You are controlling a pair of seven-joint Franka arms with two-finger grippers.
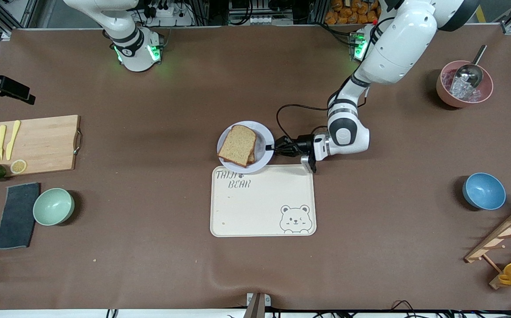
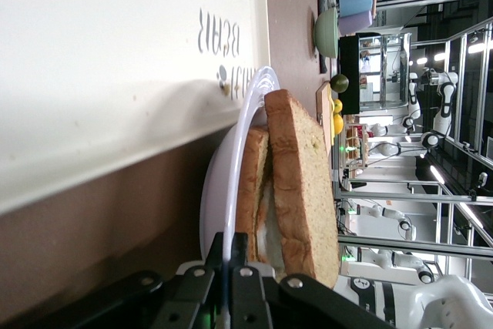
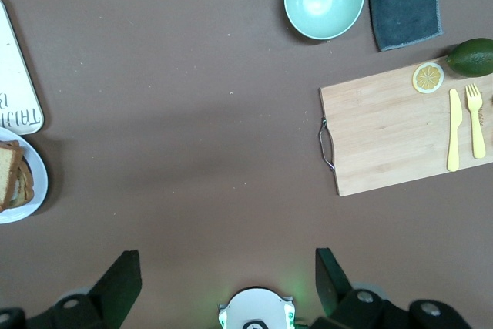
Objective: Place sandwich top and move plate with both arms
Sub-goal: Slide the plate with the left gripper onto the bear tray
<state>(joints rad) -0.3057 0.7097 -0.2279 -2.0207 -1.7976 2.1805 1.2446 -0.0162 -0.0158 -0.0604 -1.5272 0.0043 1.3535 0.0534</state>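
Note:
Next, my left gripper lets go of the plate on the middle of the cream bear tray [image 1: 265,202], next to the bear drawing.
The sandwich top [image 1: 237,144], a speckled brown slice, lies on a lower slice on the small pale plate [image 1: 262,132]. The plate sits at the table's middle, against the tray edge farther from the front camera. My left gripper [image 1: 274,148] reaches in level from the left arm's end and is shut on the plate's rim. The left wrist view shows the fingers [image 2: 236,246] pinching the thin rim [image 2: 239,159], with the sandwich top [image 2: 300,190] just past them. My right gripper [image 3: 229,275] hangs open and empty above bare table near its own base; the plate [image 3: 35,190] shows at that view's edge.
The cream bear tray [image 1: 262,201] lies nearer the front camera than the plate. At the right arm's end are a wooden cutting board [image 1: 39,143], a green bowl [image 1: 53,206] and a dark cloth [image 1: 17,215]. At the left arm's end are a blue bowl [image 1: 483,191] and a pink bowl [image 1: 463,84].

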